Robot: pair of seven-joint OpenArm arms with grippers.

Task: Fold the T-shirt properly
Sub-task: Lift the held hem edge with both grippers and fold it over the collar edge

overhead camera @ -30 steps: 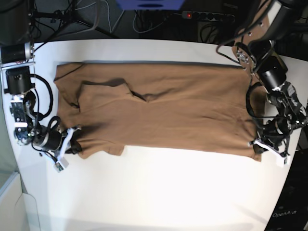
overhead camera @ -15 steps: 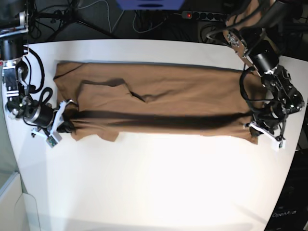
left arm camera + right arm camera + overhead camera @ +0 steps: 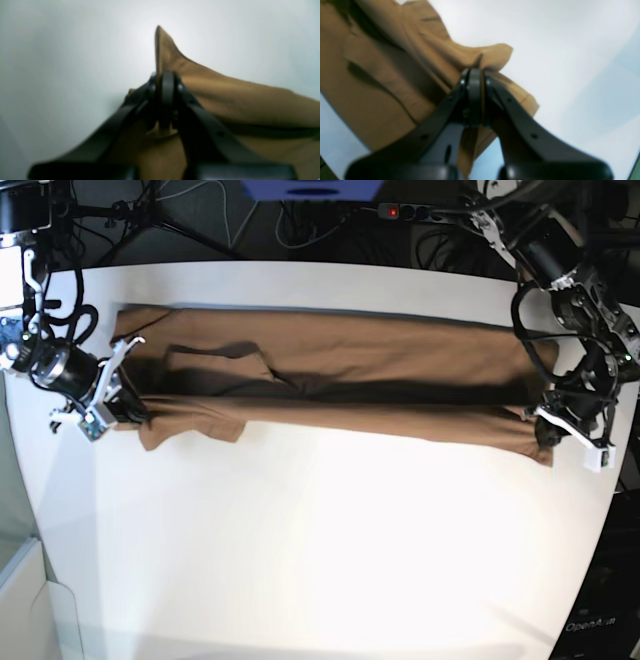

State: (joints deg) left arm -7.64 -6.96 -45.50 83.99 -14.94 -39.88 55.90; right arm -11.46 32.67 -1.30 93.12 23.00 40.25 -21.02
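Observation:
Next, I let go of the T-shirt's far corner with my left gripper on the flat cloth just inside the near corner (image 3: 546,351) at that end of the T-shirt.
The tan T-shirt (image 3: 330,370) stretches across the white table (image 3: 320,550) from left to right, its near long edge lifted and drawn toward the far edge, with a dark shadow band beneath the raised fold. My left gripper (image 3: 545,427) at the right end is shut on the T-shirt's (image 3: 225,100) near corner; the cloth pokes up past the closed tips (image 3: 166,82). At the left end my right gripper (image 3: 125,405) is shut on the T-shirt's (image 3: 395,75) edge near the sleeve, fabric bunched at the tips (image 3: 475,80).
Cables and a power strip (image 3: 430,212) lie beyond the table's far edge. The table's left edge (image 3: 25,510) and right edge sit close to each arm.
Both grippers have carried the shirt's near edge up and toward the far side, narrowing the visible shirt. The grips have stayed shut throughout.

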